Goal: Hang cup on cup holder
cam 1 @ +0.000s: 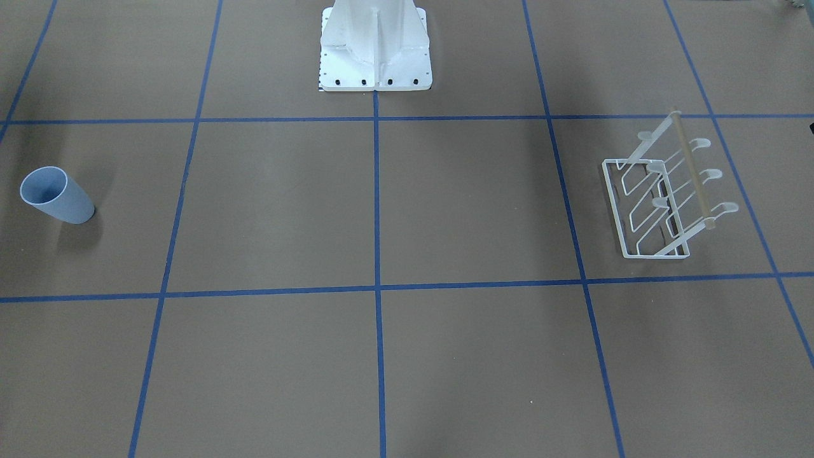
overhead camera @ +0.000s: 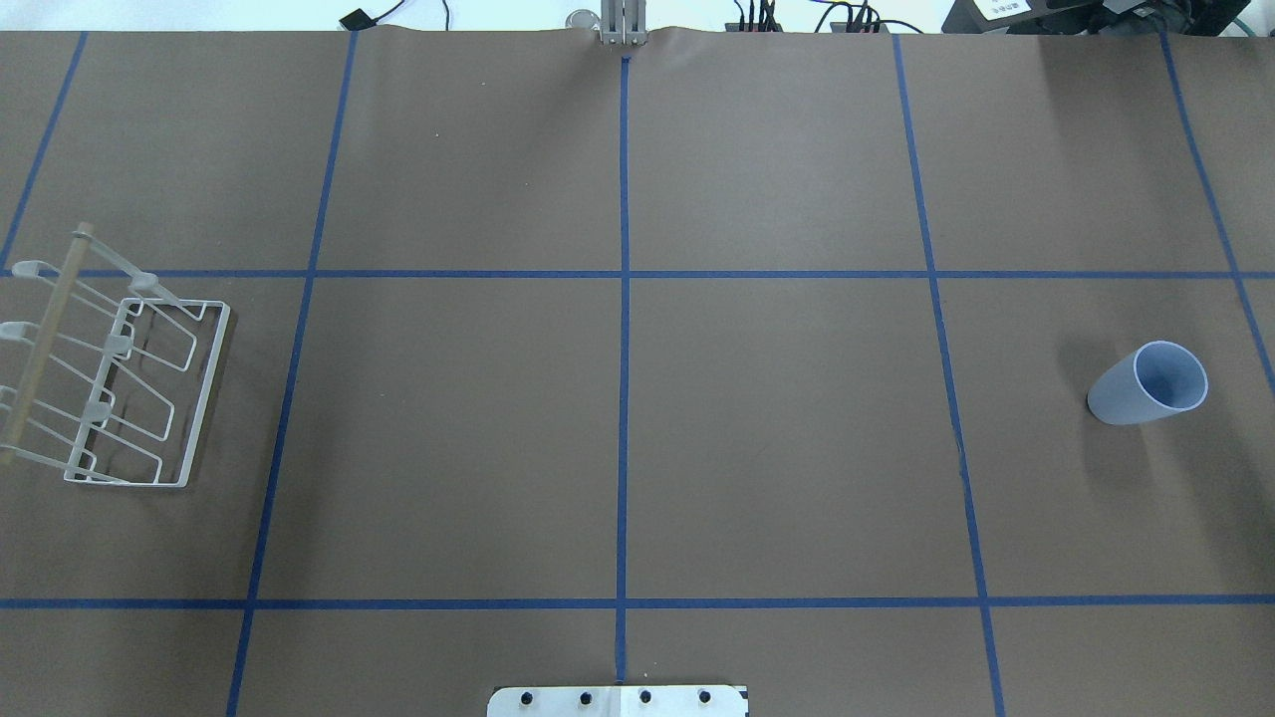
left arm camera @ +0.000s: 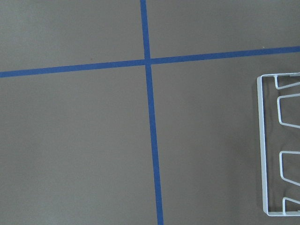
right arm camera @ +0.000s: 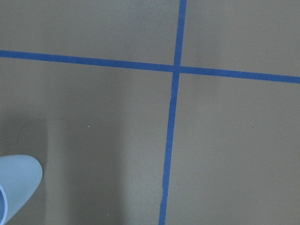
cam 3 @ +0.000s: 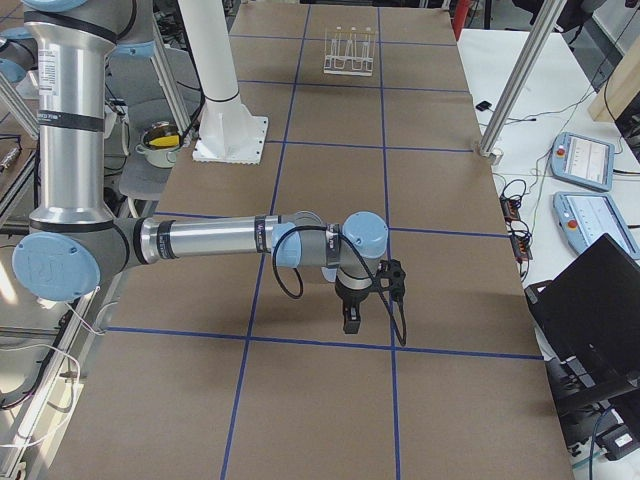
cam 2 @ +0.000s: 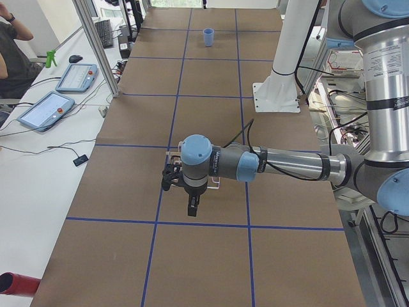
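The robot's right gripper needs to next go to the cup's rim (cam 1: pixel 23 192) (right arm camera: pixel 6 206), on the side farthest from the cup holder, and close there with one finger inside.
The pale blue-grey cup (overhead camera: pixel 1146 383) stands upright, rim up, on the table's right side; it also shows in the front view (cam 1: pixel 56 194), far off in the left side view (cam 2: pixel 208 36), and at the lower left edge of the right wrist view (right arm camera: pixel 16 187). The white wire cup holder (overhead camera: pixel 129 388) with its wooden rod stands at the left side (cam 1: pixel 661 197); its base frame shows in the left wrist view (left arm camera: pixel 262 140). My left gripper (cam 2: pixel 192 208) hangs above the table by the holder. My right gripper (cam 3: pixel 350 320) hangs near the cup's area. I cannot tell whether either is open or shut.
The white robot pedestal (cam 1: pixel 375 48) stands at the middle of the robot's table edge. Blue tape lines (overhead camera: pixel 625 329) divide the brown table into squares. Tablets and cables (cam 2: pixel 57 96) lie on a side bench. A person (cam 2: pixel 13 45) sits at the left side view's edge.
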Tool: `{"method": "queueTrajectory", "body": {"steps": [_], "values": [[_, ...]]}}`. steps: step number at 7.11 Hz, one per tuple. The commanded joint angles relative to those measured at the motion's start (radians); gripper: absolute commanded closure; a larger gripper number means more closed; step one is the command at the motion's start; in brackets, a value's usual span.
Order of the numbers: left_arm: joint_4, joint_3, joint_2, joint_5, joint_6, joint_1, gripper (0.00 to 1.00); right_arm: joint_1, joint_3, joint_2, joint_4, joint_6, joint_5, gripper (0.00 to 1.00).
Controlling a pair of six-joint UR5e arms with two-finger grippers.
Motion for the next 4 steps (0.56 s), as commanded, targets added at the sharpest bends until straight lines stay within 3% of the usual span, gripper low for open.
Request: {"method": "queueTrajectory", "body": {"steps": [1,4], "values": [[0.007,0.009,0.003,0.008,-0.006,0.002,0.02,-0.001,0.001,0.000,0.000,0.000,0.000,0.00],[0.002,0.008,0.004,0.008,0.002,0.002,0.02,-0.009,0.006,0.000,0.000,0.003,0.000,0.00]]}}
